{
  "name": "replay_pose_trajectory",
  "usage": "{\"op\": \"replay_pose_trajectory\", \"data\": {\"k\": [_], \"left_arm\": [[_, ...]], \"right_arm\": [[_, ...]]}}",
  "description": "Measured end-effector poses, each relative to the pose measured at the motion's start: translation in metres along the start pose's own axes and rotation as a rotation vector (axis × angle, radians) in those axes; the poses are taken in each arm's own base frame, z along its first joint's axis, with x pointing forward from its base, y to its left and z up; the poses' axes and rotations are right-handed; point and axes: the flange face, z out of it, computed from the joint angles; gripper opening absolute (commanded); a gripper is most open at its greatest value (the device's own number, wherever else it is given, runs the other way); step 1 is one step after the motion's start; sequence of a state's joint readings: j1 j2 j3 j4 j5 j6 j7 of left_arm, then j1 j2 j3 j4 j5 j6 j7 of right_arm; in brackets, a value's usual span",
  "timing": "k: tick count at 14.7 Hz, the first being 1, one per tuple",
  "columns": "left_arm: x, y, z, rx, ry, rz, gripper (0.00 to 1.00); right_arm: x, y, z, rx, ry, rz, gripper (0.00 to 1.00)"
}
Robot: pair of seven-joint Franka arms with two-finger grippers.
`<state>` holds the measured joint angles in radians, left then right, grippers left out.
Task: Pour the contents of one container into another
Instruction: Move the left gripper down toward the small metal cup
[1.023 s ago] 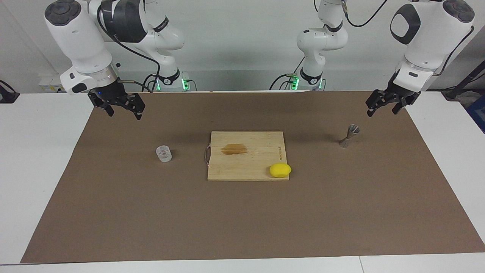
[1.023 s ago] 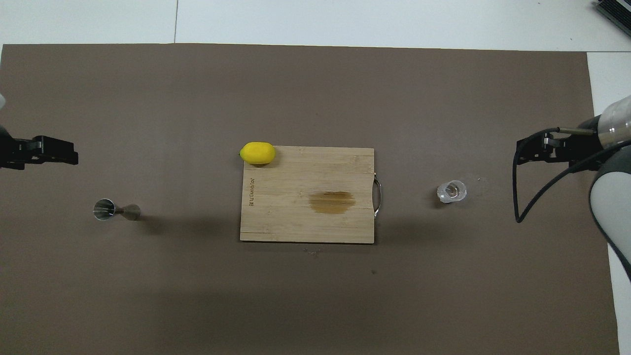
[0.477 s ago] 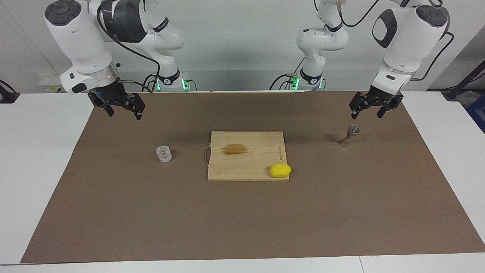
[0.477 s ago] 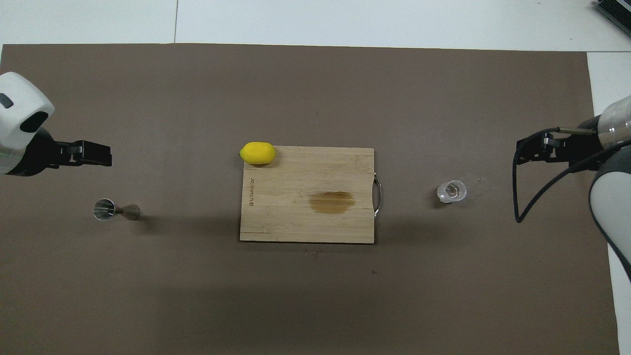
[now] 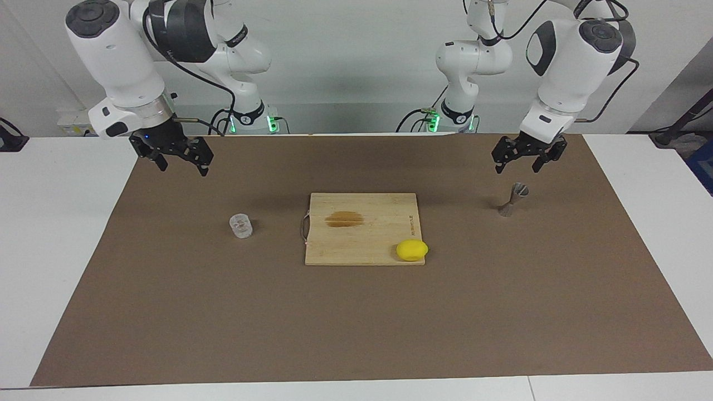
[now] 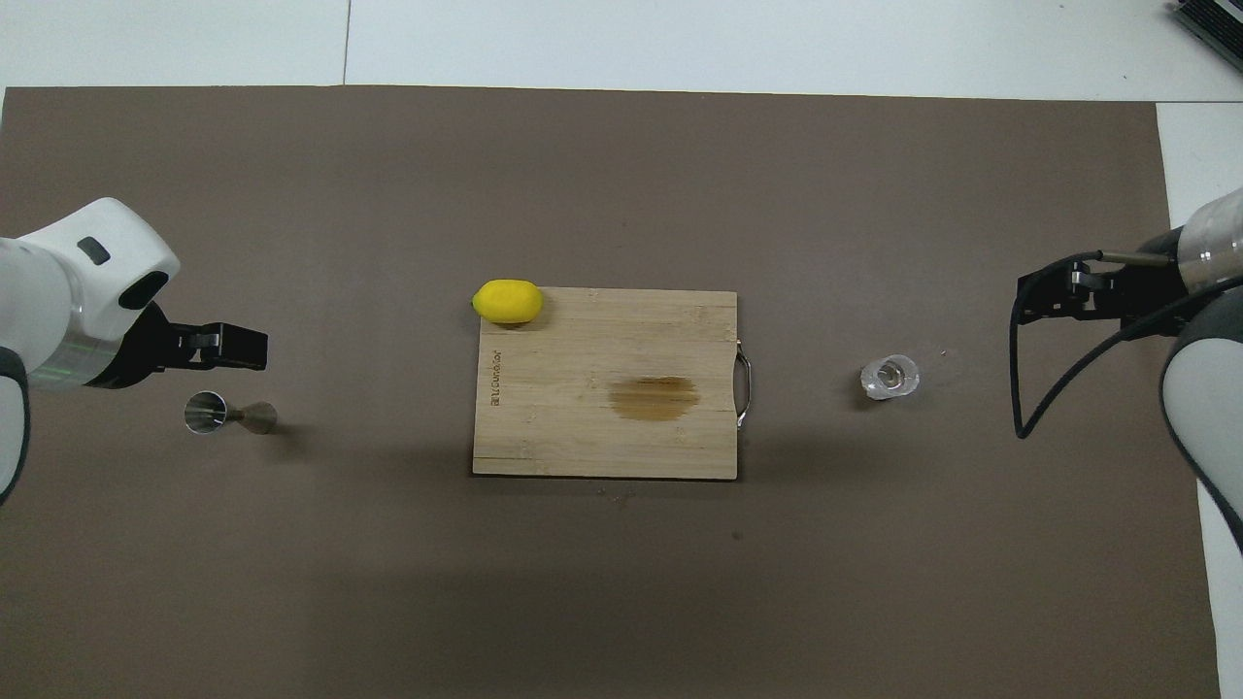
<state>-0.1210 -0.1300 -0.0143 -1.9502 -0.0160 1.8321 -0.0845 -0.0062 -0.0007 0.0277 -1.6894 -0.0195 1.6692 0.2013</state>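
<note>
My left gripper needs to grip the upper half of the metal jigger [image 6: 214,413], just under its open rim.
The small clear ribbed cup [image 5: 240,225] [image 6: 889,377] stands upright on the brown mat toward the right arm's end. The metal hourglass jigger [image 5: 513,199] [image 6: 225,415] stands on the mat toward the left arm's end. My left gripper [image 5: 518,166] [image 6: 254,348] hangs open in the air over the mat just beside the jigger, touching nothing. My right gripper [image 5: 182,165] [image 6: 1022,296] waits open above the mat, well apart from the cup, and holds nothing.
A wooden cutting board [image 5: 362,245] [image 6: 544,437] with a dark stain lies mid-table between cup and jigger. A yellow lemon [image 5: 412,250] [image 6: 507,301] rests at its corner farthest from the robots. The brown mat [image 5: 356,334] covers most of the white table.
The left arm has swung in from the table's edge, bringing its open gripper above the jigger. The right arm, cup, jigger and lemon have not moved.
</note>
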Motion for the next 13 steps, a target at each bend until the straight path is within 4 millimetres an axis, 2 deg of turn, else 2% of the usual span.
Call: {"op": "replay_pose_trajectory", "data": {"k": [2, 3, 7, 9, 13], "left_arm": [[-0.003, -0.008, 0.001, -0.012, -0.001, 0.009, 1.00], [-0.002, -0.019, 0.002, -0.048, -0.001, 0.039, 1.00], [0.003, -0.089, 0.017, -0.218, 0.017, 0.150, 1.00], [0.007, -0.122, 0.034, -0.280, 0.040, 0.276, 1.00], [0.018, -0.173, 0.070, -0.424, 0.133, 0.479, 1.00]], "right_arm": [[0.000, 0.000, 0.000, 0.000, 0.000, 0.000, 1.00], [0.000, 0.000, 0.000, 0.000, 0.000, 0.000, 1.00], [0.000, 0.000, 0.000, 0.000, 0.000, 0.000, 1.00], [0.000, 0.000, 0.000, 0.000, 0.000, 0.000, 1.00], [0.000, 0.000, 0.000, 0.000, 0.000, 0.000, 1.00]]}}
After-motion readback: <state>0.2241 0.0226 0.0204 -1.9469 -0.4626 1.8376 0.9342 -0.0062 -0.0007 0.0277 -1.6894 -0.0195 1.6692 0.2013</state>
